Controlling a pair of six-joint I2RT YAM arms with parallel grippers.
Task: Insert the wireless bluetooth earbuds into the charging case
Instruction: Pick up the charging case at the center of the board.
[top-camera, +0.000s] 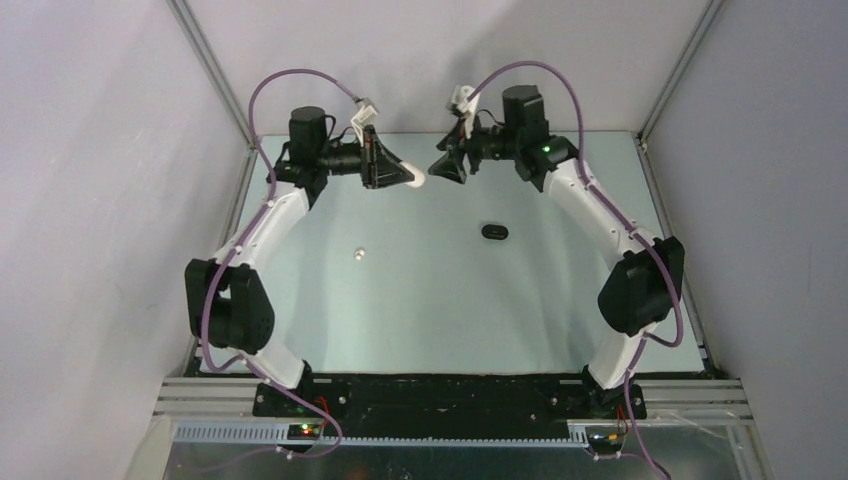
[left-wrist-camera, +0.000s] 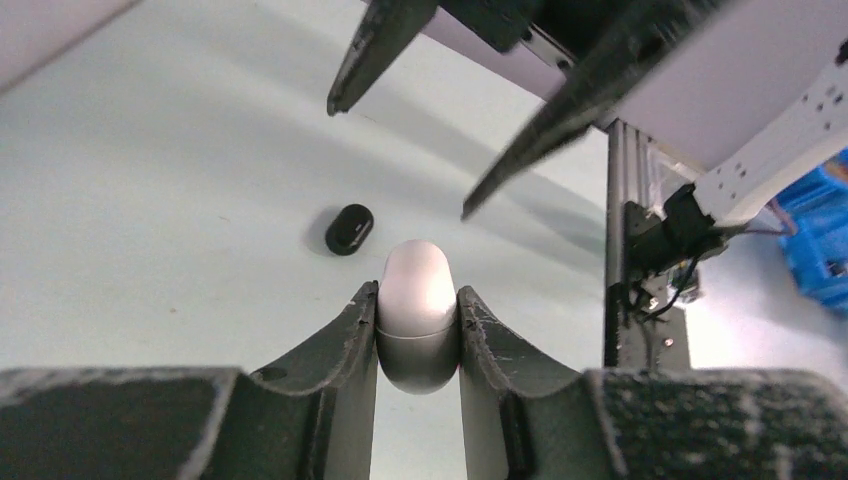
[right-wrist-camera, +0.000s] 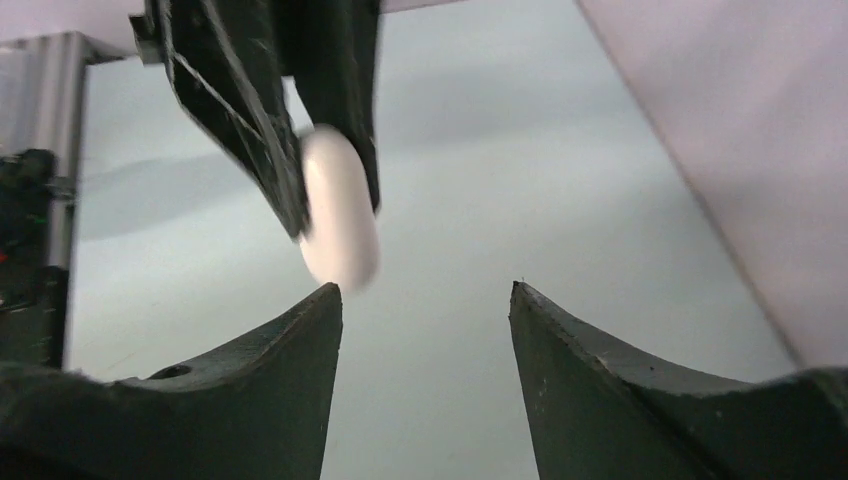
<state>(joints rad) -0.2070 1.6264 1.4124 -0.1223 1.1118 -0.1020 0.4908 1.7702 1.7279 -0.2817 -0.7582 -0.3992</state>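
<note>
My right gripper is facing a charging case with a shut lid, so it should move in and pinch the case's loose end (top-camera: 416, 177) to open the lid before inserting the earbuds.
My left gripper (top-camera: 410, 180) is shut on a white oval charging case (top-camera: 417, 180), closed, held in the air over the far end of the table. In the left wrist view the case (left-wrist-camera: 418, 300) sits upright between the fingers (left-wrist-camera: 350, 340). My right gripper (top-camera: 441, 166) is open and empty, facing the case from the right, a short gap away. In the right wrist view the case (right-wrist-camera: 340, 220) hangs just above my left fingertip (right-wrist-camera: 320, 310). A tiny white earbud (top-camera: 359, 253) lies on the table at mid-left. No black earbuds are in view.
A black oval case (top-camera: 494, 231), closed, lies on the table right of centre; it also shows in the left wrist view (left-wrist-camera: 348, 228). Grey walls and aluminium frame posts (top-camera: 215, 75) enclose the table on three sides.
</note>
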